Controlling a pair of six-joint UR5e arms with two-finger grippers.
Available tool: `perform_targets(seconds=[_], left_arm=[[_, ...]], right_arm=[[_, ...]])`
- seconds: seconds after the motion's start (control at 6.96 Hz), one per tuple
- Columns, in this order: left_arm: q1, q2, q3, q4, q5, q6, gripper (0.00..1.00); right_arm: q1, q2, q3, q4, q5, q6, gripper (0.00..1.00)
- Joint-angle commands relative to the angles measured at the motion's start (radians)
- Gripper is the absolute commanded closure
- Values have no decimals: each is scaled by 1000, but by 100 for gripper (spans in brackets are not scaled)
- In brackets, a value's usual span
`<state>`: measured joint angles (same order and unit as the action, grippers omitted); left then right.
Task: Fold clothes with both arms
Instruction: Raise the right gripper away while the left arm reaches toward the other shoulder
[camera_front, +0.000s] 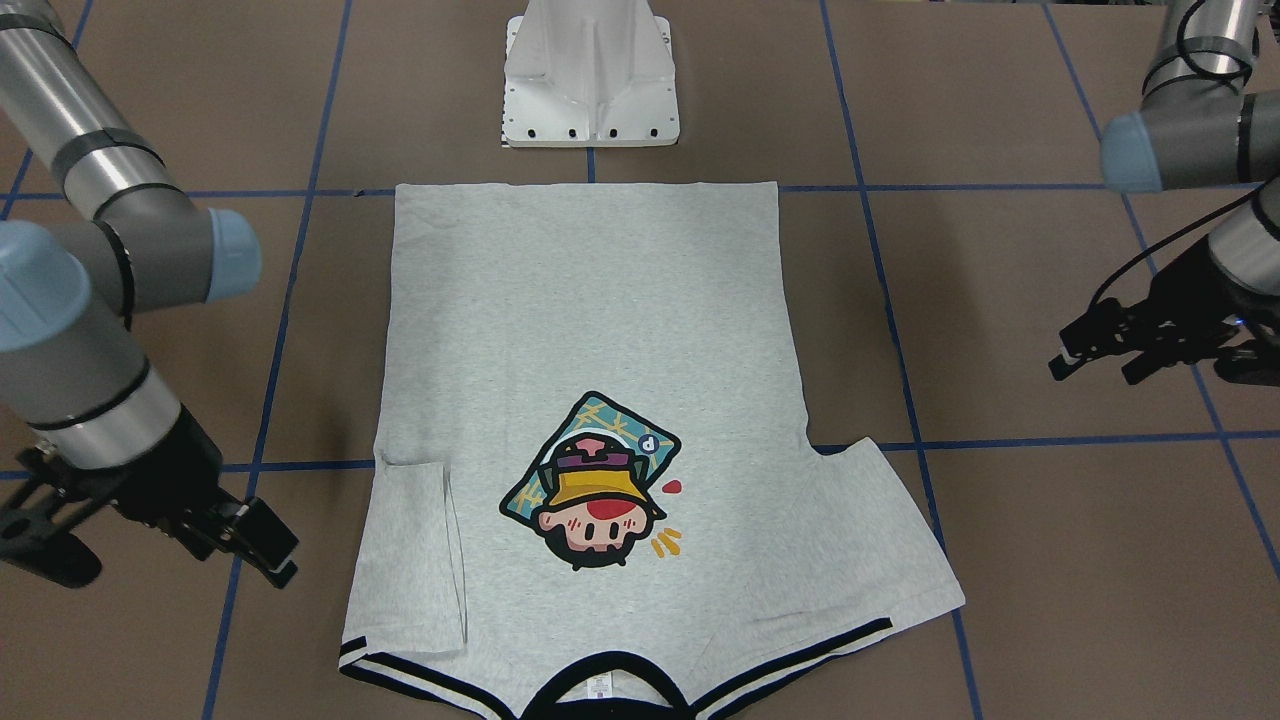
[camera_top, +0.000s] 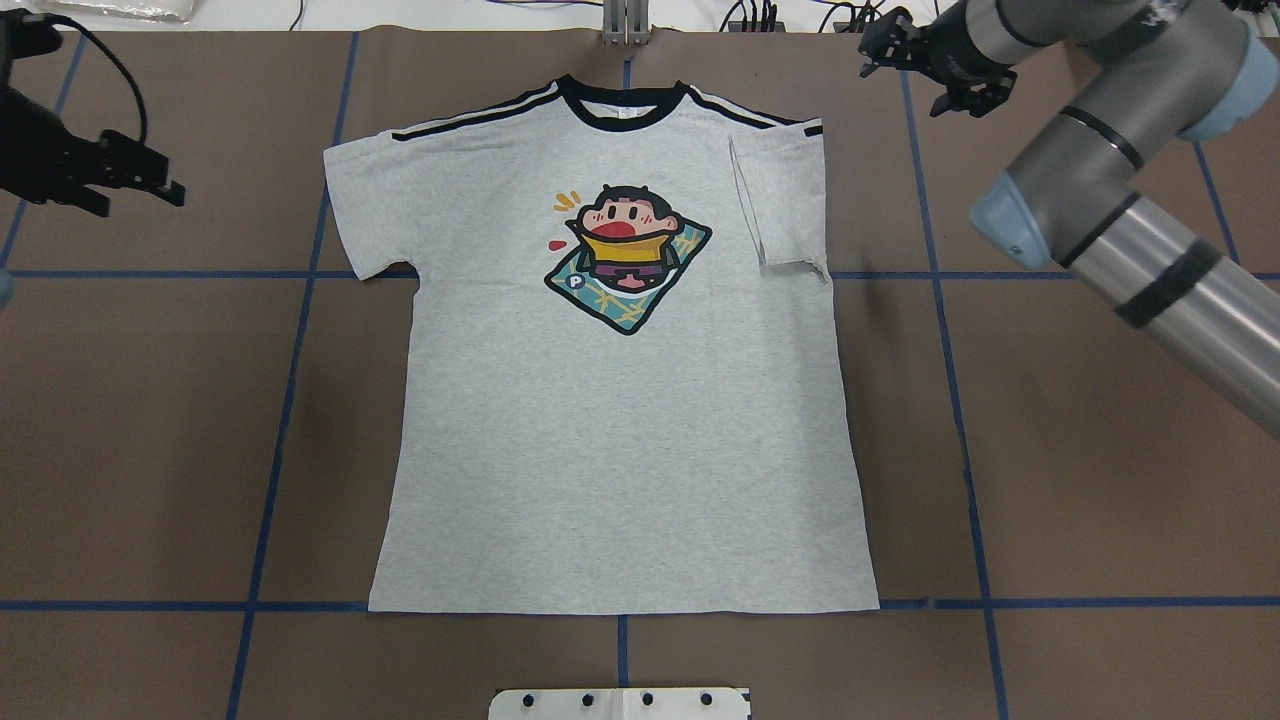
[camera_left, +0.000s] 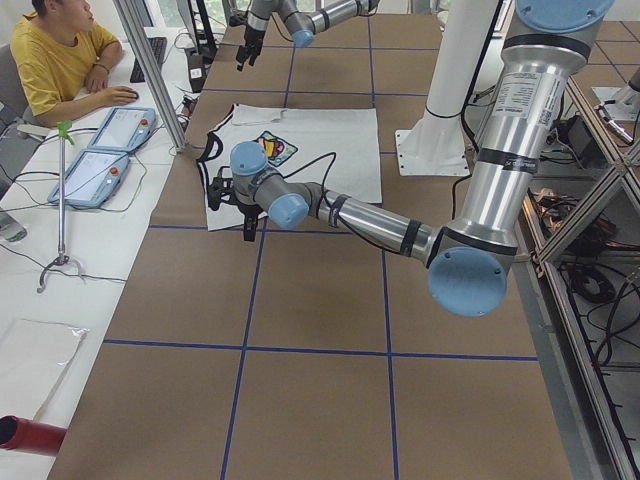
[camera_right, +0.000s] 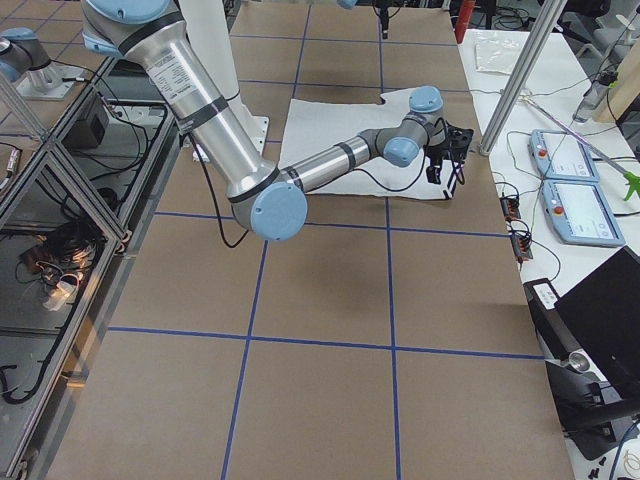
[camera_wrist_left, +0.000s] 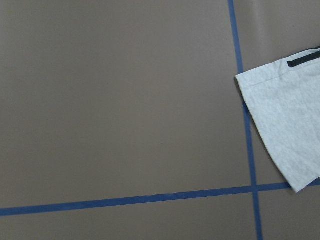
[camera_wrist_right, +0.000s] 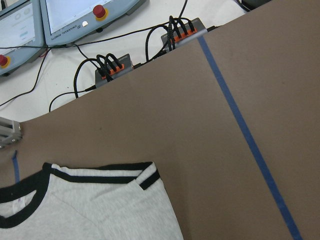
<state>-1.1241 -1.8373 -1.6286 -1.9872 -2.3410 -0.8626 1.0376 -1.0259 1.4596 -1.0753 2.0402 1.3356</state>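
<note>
Next, my left gripper closes on the outer corner (camera_front: 951, 598) (camera_wrist_left: 243, 80) of the grey T-shirt's spread-out sleeve, at the end of the cuff closest to the black stripe.
The grey T-shirt (camera_top: 620, 420) lies flat and face up on the brown table, its black collar (camera_top: 625, 105) at the far edge and the cartoon print (camera_front: 590, 485) showing. The sleeve on my right (camera_top: 780, 210) is folded in over the body. The sleeve on my left (camera_top: 360, 200) lies spread out and shows in the left wrist view (camera_wrist_left: 285, 125). My left gripper (camera_top: 140, 192) hovers open and empty left of that sleeve, apart from it. My right gripper (camera_top: 905, 80) is open and empty beyond the shirt's far right corner (camera_wrist_right: 145, 177).
The white base pedestal (camera_front: 590, 90) stands at the shirt's hem side. Blue tape lines (camera_top: 290, 400) grid the table. Past the far edge are cable boxes (camera_wrist_right: 115, 70), teach pendants (camera_left: 110, 130) and a seated operator (camera_left: 60, 60).
</note>
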Motion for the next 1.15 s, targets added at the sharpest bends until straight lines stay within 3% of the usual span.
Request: perform_targets(seconds=[0.0, 0.29, 0.57, 0.86, 1.01], left_arm=[[110, -106, 85, -21, 5, -131, 2], [112, -198, 357, -317, 128, -99, 3], [116, -337, 584, -419, 245, -107, 6], [118, -413, 810, -607, 308, -108, 27], [119, -436, 829, -608, 310, -110, 35]], right_arm=[[97, -169, 195, -9, 166, -62, 0], [151, -241, 252, -8, 229, -122, 0], [150, -281, 275, 1, 224, -124, 0], [148, -299, 271, 5, 212, -151, 0], [150, -299, 269, 5, 212, -151, 0]])
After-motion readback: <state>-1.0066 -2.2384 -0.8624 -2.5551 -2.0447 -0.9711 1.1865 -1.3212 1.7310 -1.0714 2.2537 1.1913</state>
